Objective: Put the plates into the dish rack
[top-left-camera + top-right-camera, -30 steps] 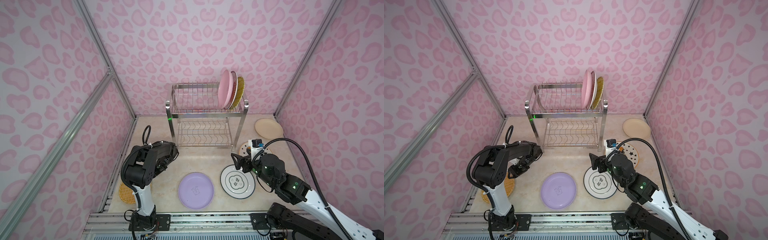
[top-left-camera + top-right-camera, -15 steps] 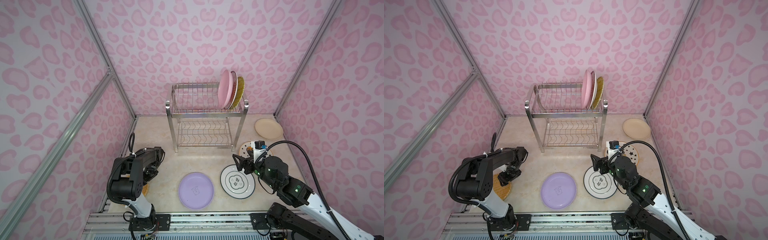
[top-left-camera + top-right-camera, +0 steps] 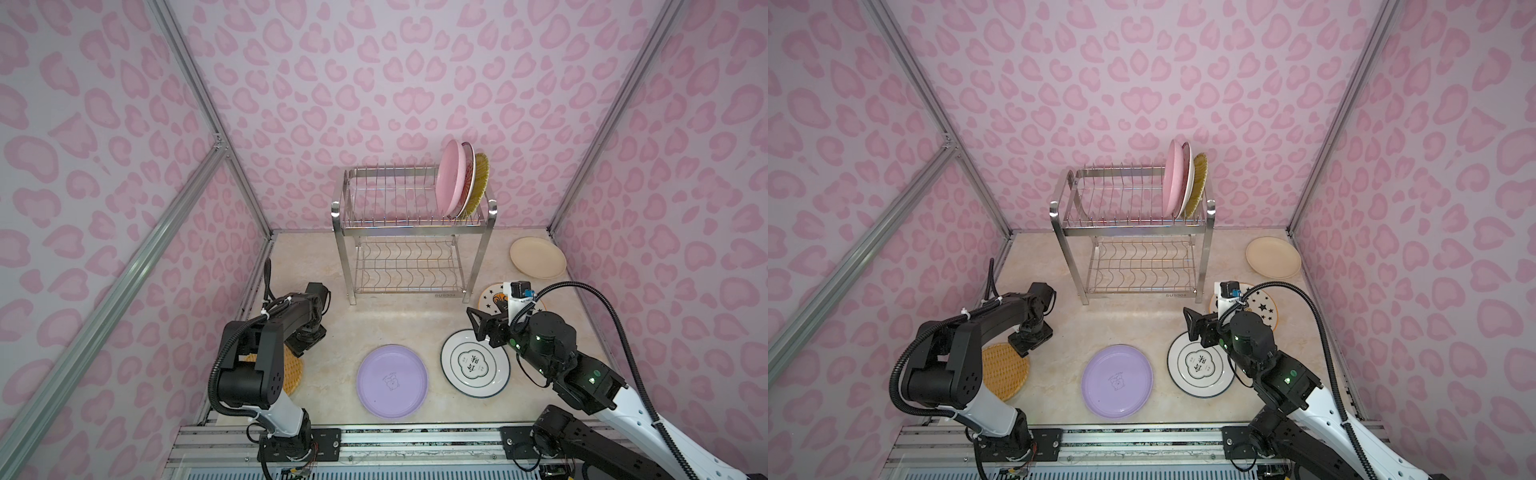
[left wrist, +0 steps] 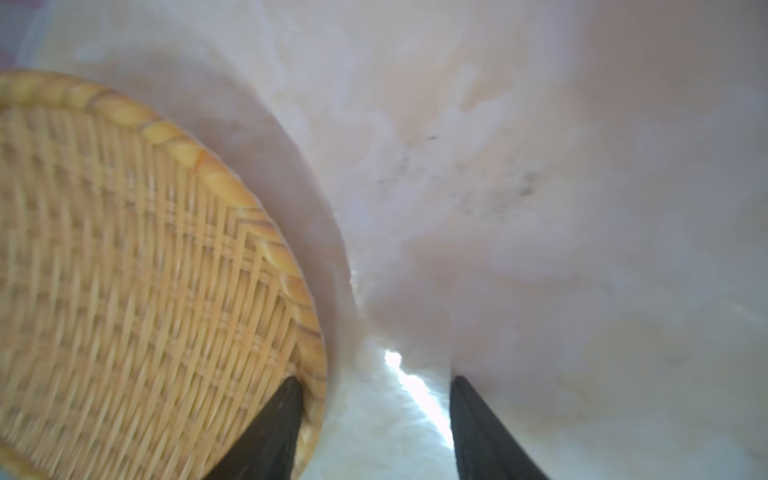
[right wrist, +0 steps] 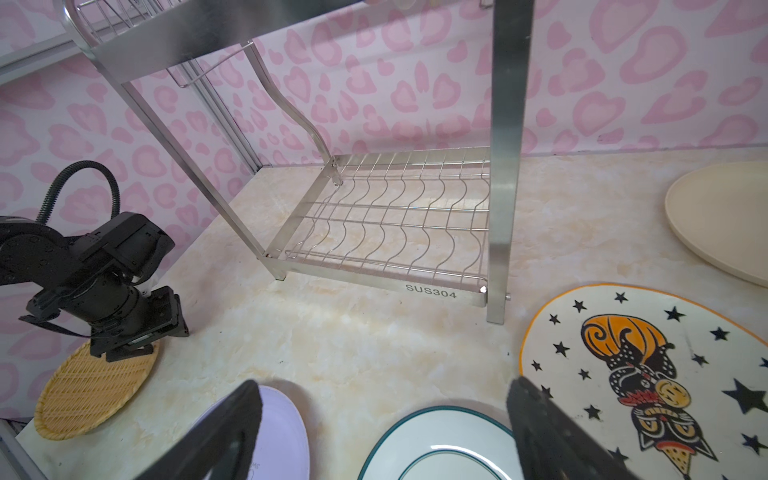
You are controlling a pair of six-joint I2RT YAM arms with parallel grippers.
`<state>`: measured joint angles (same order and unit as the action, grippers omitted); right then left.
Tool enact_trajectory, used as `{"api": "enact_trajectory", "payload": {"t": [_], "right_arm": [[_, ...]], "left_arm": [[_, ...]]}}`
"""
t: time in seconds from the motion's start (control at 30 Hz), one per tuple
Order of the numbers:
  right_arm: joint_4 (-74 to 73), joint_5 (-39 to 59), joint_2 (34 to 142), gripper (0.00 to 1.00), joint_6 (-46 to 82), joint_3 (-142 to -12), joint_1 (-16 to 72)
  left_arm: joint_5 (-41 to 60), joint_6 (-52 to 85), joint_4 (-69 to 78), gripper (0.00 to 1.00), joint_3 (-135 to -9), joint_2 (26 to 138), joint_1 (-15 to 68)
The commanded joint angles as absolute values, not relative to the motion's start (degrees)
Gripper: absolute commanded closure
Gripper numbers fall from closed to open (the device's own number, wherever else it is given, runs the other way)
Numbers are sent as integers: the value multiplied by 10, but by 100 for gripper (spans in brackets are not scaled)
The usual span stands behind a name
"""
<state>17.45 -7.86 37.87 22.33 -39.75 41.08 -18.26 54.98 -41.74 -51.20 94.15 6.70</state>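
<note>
The orange woven plate is tight by the pink wall, so my left gripper will pull it into the open, then grab the plate's wall-side edge (image 5: 45, 406).
The dish rack (image 3: 411, 226) stands at the back with a pink plate (image 3: 451, 183), a white one and a yellow striped one upright at the right end of its upper tier. An orange woven plate (image 3: 1003, 370) lies front left. My left gripper (image 4: 374, 379) is low over its edge and open, one finger (image 4: 286, 403) over the rim and the other over the table. Flat on the table lie the lilac (image 3: 392, 380), ring-emblem (image 3: 476, 370), star (image 5: 623, 374) and cream (image 3: 538, 257) plates. My right gripper (image 5: 382, 386) hovers open and empty above the ring-emblem plate's far edge.
The rack's lower wavy shelf (image 5: 395, 224) holds nothing. Pink patterned walls close in the left, back and right. A metal rail (image 3: 374, 440) runs along the front edge. The right arm's cable (image 3: 582, 291) loops over the star plate.
My left arm has swung away from the rack, toward the front left, and come down onto the woven plate's edge with its jaws wider. The right arm has barely shifted.
</note>
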Motion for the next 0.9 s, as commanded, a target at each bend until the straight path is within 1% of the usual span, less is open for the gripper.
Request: {"api": "enact_trajectory", "payload": {"t": [0.0, 0.33, 0.57, 0.63, 0.77, 0.87], "right_arm": [[164, -75, 380, 8, 224, -399, 410], [157, -70, 393, 8, 228, -399, 409], [154, -71, 403, 9, 228, -401, 408], [153, -69, 408, 9, 228, -403, 409], [145, -52, 422, 8, 232, -404, 409], [141, -42, 435, 7, 233, -407, 409]], "left_arm": [[-85, 543, -347, 40, -517, 952, 89], [-70, 562, -324, 40, -559, 936, 175], [-56, 551, -311, 39, -582, 880, 211], [-51, 544, -318, 38, -584, 857, 214], [-86, 533, -345, 35, -558, 780, 207], [-59, 532, -346, 30, -499, 711, 162]]}}
